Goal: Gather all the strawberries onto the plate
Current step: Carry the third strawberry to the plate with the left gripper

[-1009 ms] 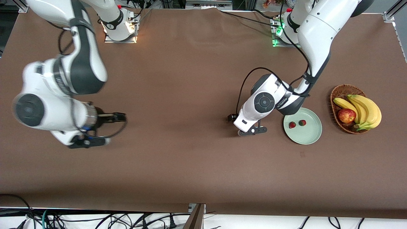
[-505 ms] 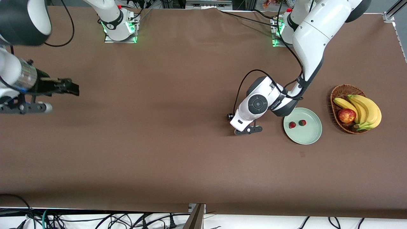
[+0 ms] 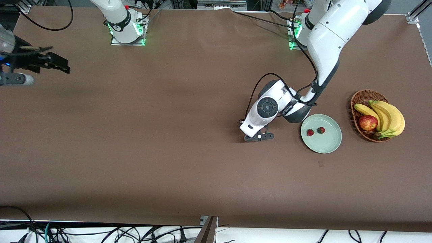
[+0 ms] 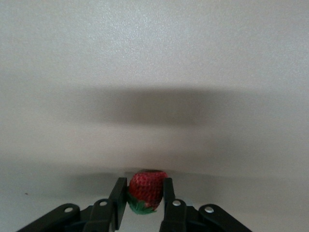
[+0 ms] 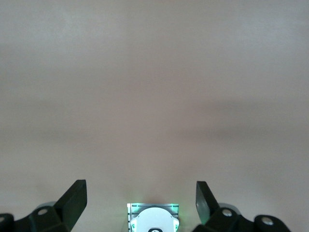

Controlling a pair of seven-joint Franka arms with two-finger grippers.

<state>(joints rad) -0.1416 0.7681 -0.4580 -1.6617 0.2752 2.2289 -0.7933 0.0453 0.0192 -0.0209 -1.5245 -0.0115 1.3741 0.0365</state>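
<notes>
The robot's left gripper will release the strawberry, now low beside the plate, just inside the edge of the pale green plate (image 3: 318, 147) farthest from the left arm's base.
My left gripper (image 3: 242, 122) is low over the table beside the pale green plate (image 3: 326, 144), toward the right arm's end. In the left wrist view my left gripper (image 4: 143, 185) is shut on a small red strawberry (image 4: 146, 191) with a green tip. That berry is hidden in the front view. Two more strawberries (image 3: 310, 132) (image 3: 321, 130) lie on the plate. My right gripper (image 3: 58, 64) is open and empty, high over the right arm's end of the table, and its fingers stand wide apart in the right wrist view (image 5: 140, 189).
A brown wicker basket (image 3: 361, 98) with bananas (image 3: 388, 116) and a red-yellow apple (image 3: 368, 122) stands beside the plate at the left arm's end. The right arm's lit base (image 5: 153, 220) shows between the fingers of my right gripper.
The right arm has swung away from the table's middle to its own end and up toward the bases. My left gripper has shifted a little away from the plate.
</notes>
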